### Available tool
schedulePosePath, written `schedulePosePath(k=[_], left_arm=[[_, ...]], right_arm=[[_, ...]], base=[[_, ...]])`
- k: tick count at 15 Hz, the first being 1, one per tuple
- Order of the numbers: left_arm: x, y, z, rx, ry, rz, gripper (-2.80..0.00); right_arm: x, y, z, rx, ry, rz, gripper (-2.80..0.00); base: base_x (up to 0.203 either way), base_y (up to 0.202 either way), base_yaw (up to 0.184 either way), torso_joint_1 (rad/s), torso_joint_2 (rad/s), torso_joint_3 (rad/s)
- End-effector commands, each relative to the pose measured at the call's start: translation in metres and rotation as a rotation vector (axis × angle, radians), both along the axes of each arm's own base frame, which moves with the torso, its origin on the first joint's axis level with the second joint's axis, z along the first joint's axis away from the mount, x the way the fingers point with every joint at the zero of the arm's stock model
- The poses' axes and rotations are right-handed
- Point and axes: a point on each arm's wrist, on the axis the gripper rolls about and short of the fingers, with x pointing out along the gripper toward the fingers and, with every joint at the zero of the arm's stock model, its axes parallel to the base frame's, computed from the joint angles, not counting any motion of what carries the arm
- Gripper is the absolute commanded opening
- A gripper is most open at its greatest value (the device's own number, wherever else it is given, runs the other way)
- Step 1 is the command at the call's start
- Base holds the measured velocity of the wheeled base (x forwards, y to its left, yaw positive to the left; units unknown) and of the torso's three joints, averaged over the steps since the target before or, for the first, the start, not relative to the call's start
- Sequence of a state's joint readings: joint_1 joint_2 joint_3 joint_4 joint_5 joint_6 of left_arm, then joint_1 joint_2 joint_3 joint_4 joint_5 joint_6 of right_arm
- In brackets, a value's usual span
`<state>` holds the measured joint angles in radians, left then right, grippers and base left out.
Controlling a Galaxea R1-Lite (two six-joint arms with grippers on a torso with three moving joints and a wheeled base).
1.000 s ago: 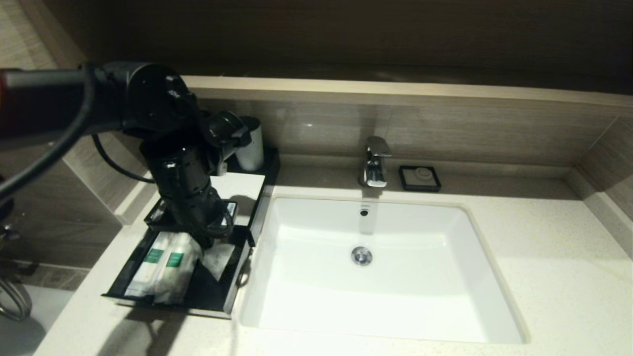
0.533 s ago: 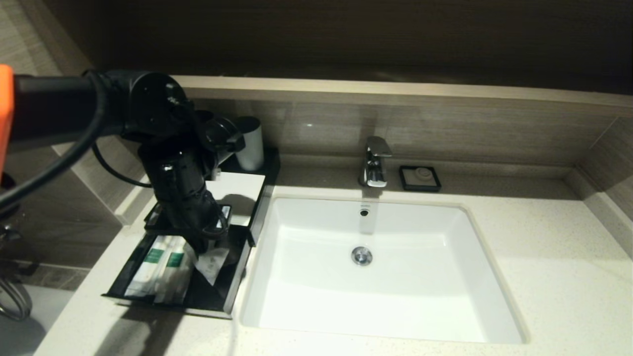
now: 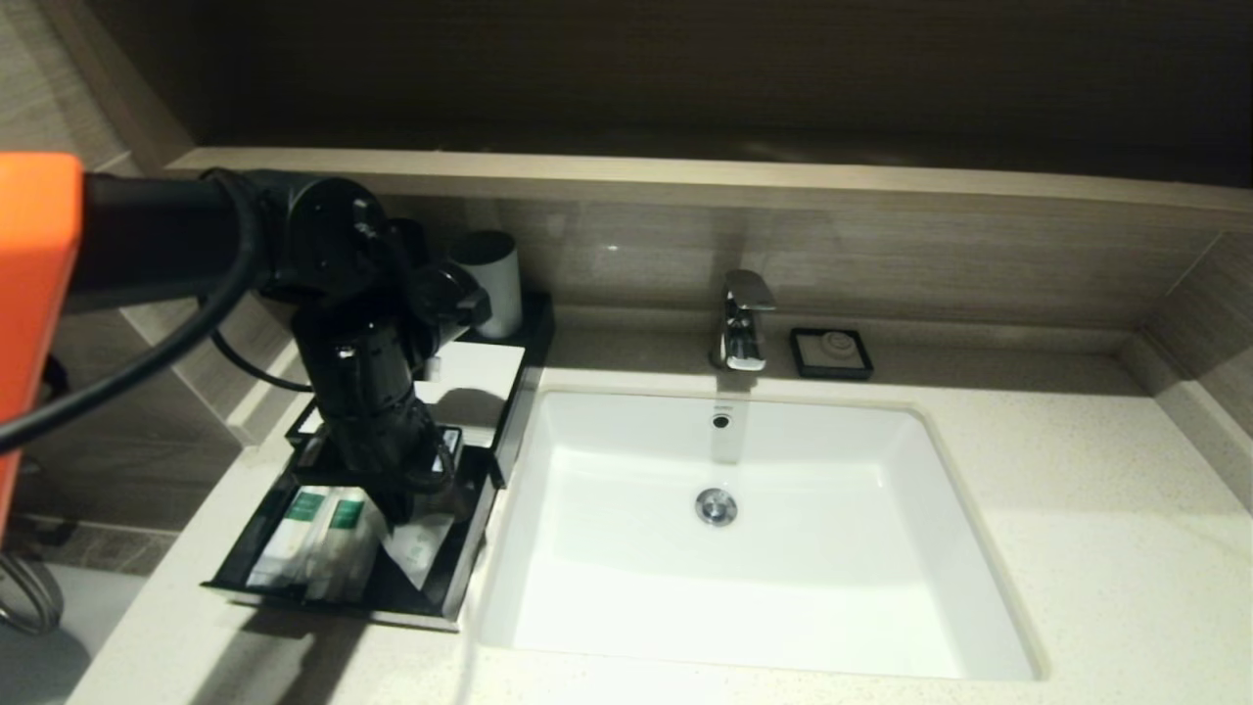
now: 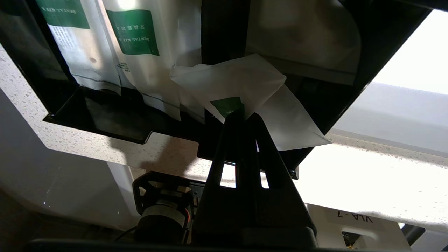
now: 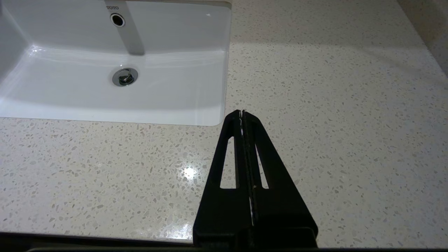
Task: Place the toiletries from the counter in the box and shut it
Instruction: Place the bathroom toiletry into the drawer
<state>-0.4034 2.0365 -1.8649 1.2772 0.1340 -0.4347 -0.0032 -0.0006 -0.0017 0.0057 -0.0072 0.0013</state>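
Note:
Next, my left gripper lets go of the crumpled white packet in the drawer (image 3: pixel 416 533) (image 4: pixel 255 72), between the long white packets and the basin-side.
The black box with a white top panel (image 3: pixel 478 374) stands left of the basin, its drawer (image 3: pixel 328 604) pulled out toward me. Two long white packets with green labels (image 3: pixel 323 534) lie side by side in the drawer's left part; they also show in the left wrist view (image 4: pixel 138 56). My left gripper (image 3: pixel 399 511) hangs over the drawer, shut on a smaller crumpled white packet (image 4: pixel 241 80) with a green label, which droops into the drawer's right part (image 3: pixel 419 546). My right gripper (image 5: pixel 242 112) is shut and empty above the bare counter (image 5: pixel 332 105), out of the head view.
The white basin (image 3: pixel 744 587) with a chrome tap (image 3: pixel 744 318) sits right of the box. A small black soap dish (image 3: pixel 831 352) stands behind it. A white cup (image 3: pixel 495 284) stands behind the box. The wooden ledge (image 3: pixel 783 181) runs along the back.
My left gripper has sunk a little lower and nearer the drawer's front, bringing the small white packet down into the drawer's right part. The two long packets have not moved.

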Motion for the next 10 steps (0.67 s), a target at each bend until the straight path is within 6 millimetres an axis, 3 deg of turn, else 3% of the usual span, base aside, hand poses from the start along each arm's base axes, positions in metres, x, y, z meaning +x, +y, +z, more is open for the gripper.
schedulePosePath(k=[1, 10], left_arm=[[0.001, 0.0, -0.004, 0.01, 0.02, 0.003, -2.8], [0.014, 0.003, -0.015, 0.01, 0.019, 0.027, -2.8]], right_arm=[[0.0, 0.0, 0.0, -0.001, 0.0, 0.0, -2.8], [0.0, 0.0, 0.0, -0.001, 0.0, 0.0, -2.8]], base=[[0.0, 0.0, 0.0, 0.0, 0.0, 0.0], [0.0, 0.0, 0.0, 0.0, 0.0, 0.0]])
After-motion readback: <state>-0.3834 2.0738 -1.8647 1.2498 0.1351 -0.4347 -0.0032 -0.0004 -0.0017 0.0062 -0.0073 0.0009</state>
